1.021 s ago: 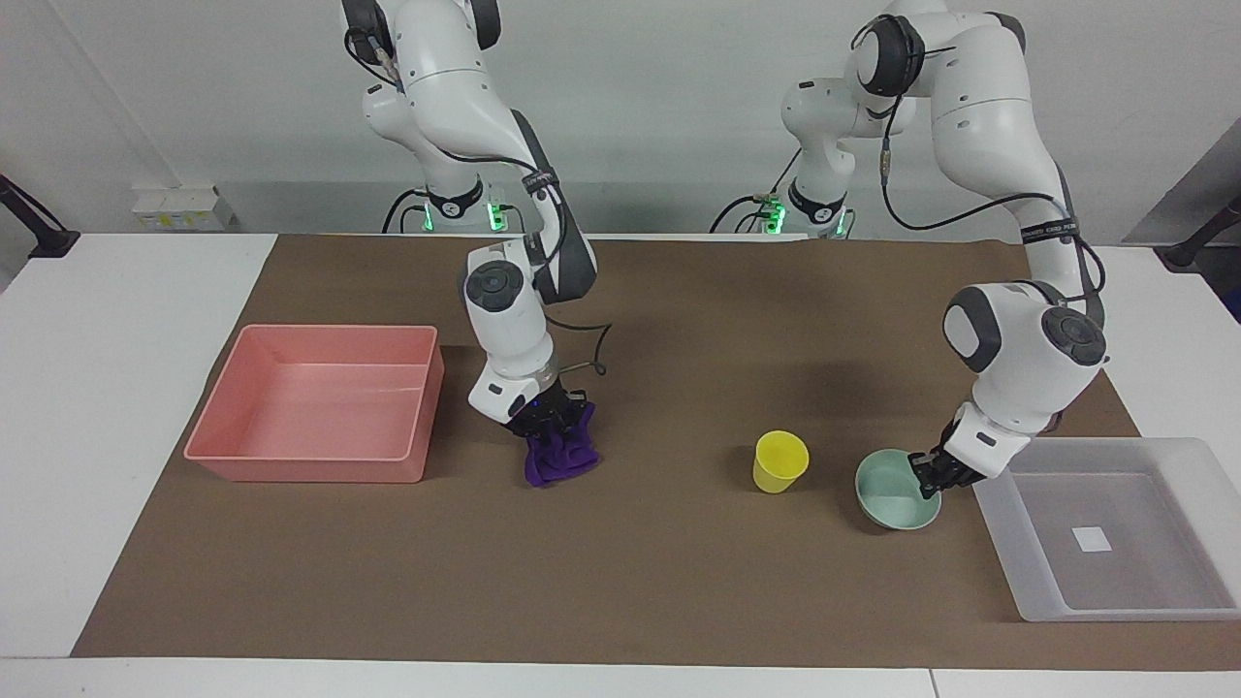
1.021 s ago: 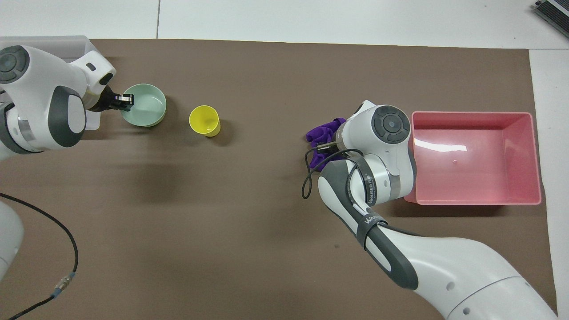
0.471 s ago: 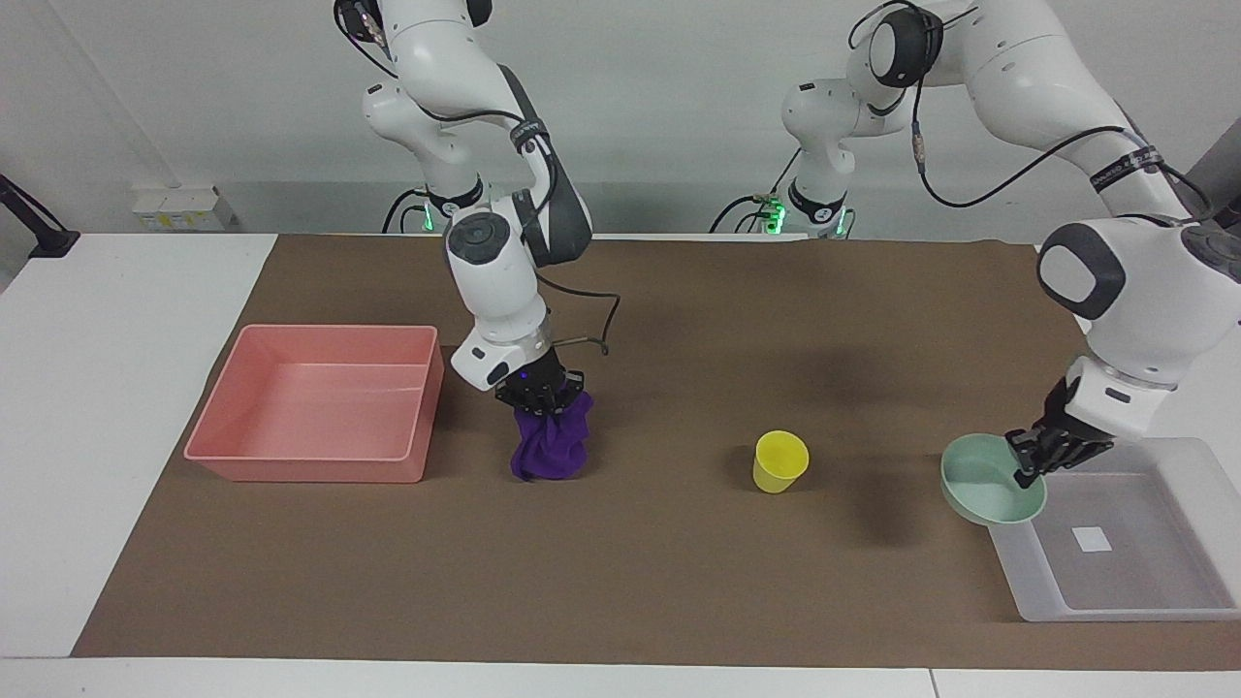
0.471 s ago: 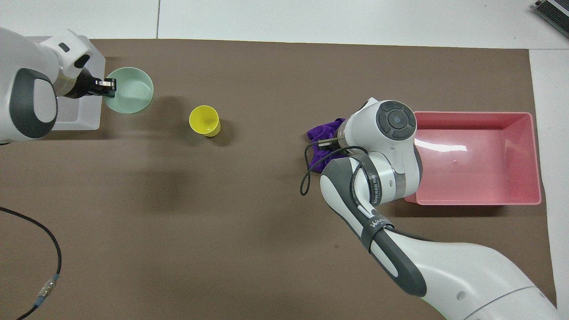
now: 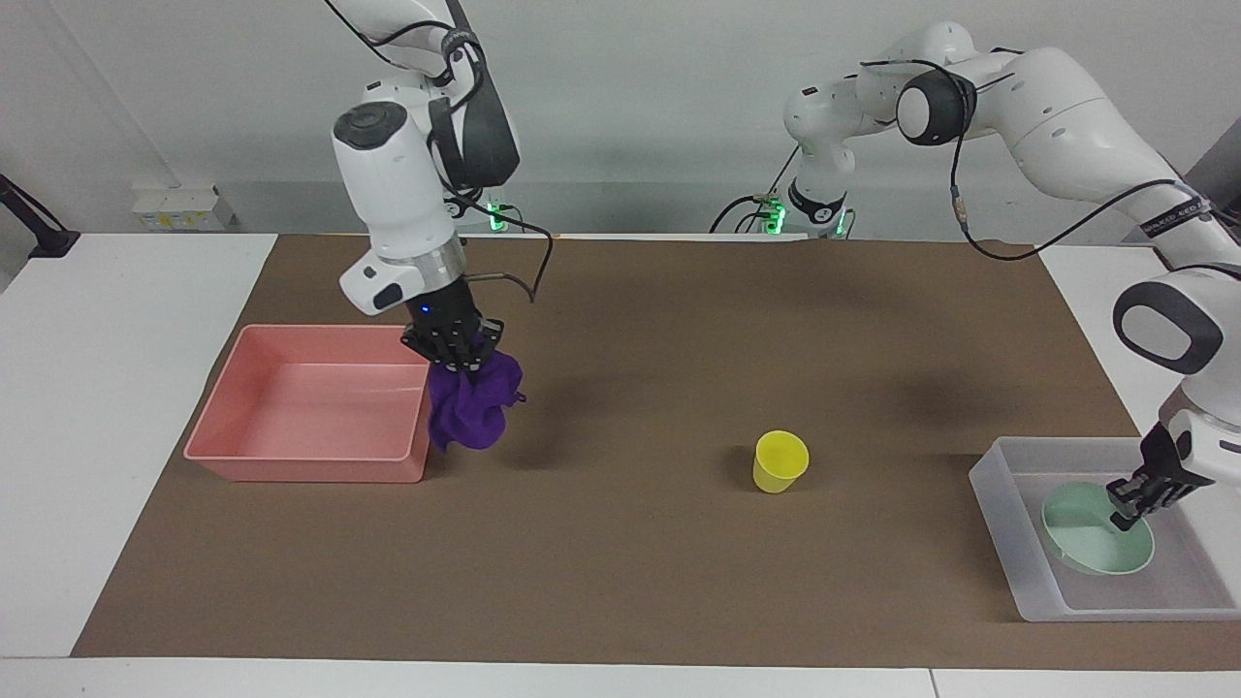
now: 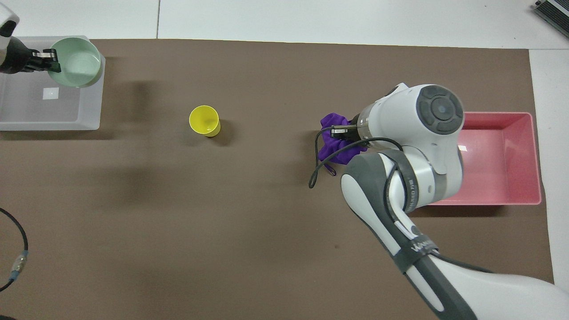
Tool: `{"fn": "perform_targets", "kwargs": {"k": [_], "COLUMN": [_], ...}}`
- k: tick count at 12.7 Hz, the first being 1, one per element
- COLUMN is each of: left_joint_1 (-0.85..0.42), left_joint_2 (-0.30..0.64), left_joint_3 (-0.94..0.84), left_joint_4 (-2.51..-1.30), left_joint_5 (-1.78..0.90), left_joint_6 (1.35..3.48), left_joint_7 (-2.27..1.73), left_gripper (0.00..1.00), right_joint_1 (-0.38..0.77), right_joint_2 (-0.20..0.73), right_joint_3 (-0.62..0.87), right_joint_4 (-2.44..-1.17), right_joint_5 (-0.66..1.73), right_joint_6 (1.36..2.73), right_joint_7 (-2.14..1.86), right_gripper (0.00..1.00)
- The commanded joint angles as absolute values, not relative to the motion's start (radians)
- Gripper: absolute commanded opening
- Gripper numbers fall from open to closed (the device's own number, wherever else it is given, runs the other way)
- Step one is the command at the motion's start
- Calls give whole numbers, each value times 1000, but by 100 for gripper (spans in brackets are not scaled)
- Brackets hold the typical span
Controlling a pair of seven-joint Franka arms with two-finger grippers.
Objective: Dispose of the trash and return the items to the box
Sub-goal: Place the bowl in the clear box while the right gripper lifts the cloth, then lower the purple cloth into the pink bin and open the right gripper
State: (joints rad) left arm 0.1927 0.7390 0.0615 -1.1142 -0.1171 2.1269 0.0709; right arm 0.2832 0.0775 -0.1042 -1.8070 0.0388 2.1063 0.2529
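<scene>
Next, my left gripper releases the mint-green bowl over the white sticker on the translucent box's bottom (image 6: 47,84).
My right gripper (image 5: 456,355) is shut on the deep-purple cloth (image 5: 470,412) and holds it in the air, hanging beside the pink tray's (image 5: 301,458) wall that faces the table's middle. In the overhead view the cloth (image 6: 333,138) shows under that gripper (image 6: 344,131). My left gripper (image 5: 1130,508) is shut on the rim of the mint-green bowl (image 5: 1091,549), which is held tilted in the air above the translucent box (image 5: 999,528). The bowl does not touch the bottom. The overhead view shows the bowl (image 6: 75,69), the box (image 6: 26,115) and the left gripper (image 6: 48,62). The yellow cup (image 5: 780,460) stands upright on the mat.
The pink tray (image 6: 489,198) lies empty at the right arm's end of the table. A white sticker (image 6: 51,92) shows on the box's bottom. The yellow cup (image 6: 204,120) stands between the box and the cloth on the brown mat (image 5: 620,582).
The right gripper has lifted the cloth off the mat and carried it toward the pink tray. The left gripper has carried the bowl off the mat and over the translucent box.
</scene>
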Motion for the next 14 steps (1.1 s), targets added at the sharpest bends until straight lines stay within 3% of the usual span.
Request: {"fn": "perform_targets", "kwargs": {"k": [1, 6, 9, 10, 11, 12, 14], "left_joint_1": [207, 199, 213, 213, 209, 201, 195], "left_joint_2": [773, 755, 749, 746, 741, 741, 723], "left_joint_3": [87, 107, 109, 107, 107, 109, 109], "left_joint_4": [-1057, -1181, -1229, -1229, -1227, -1227, -1224], "left_joint_5": [-121, -92, -83, -81, -81, -80, -74], "left_joint_6": [2147, 2233, 2264, 2260, 2255, 2256, 2238], "left_joint_7": [66, 60, 67, 71, 74, 77, 109], "left_gripper": [0, 0, 0, 8, 47, 62, 67], "right_joint_1": [204, 23, -1, -5, -5, -9, -26], "right_joint_2": [9, -18, -8, 11, 23, 26, 41], "right_joint_3": [-94, -92, -92, -92, -92, -92, -92], "right_joint_4": [-1804, -1882, -2020, -2048, -2087, -2130, -2184], "right_joint_5": [-41, -43, -43, -41, -41, -41, -41], "right_joint_6": [2045, 2054, 2176, 2207, 2217, 2262, 2344], "right_joint_7": [250, 55, 58, 61, 67, 69, 64], "right_gripper": [0, 0, 0, 0, 0, 0, 0]}}
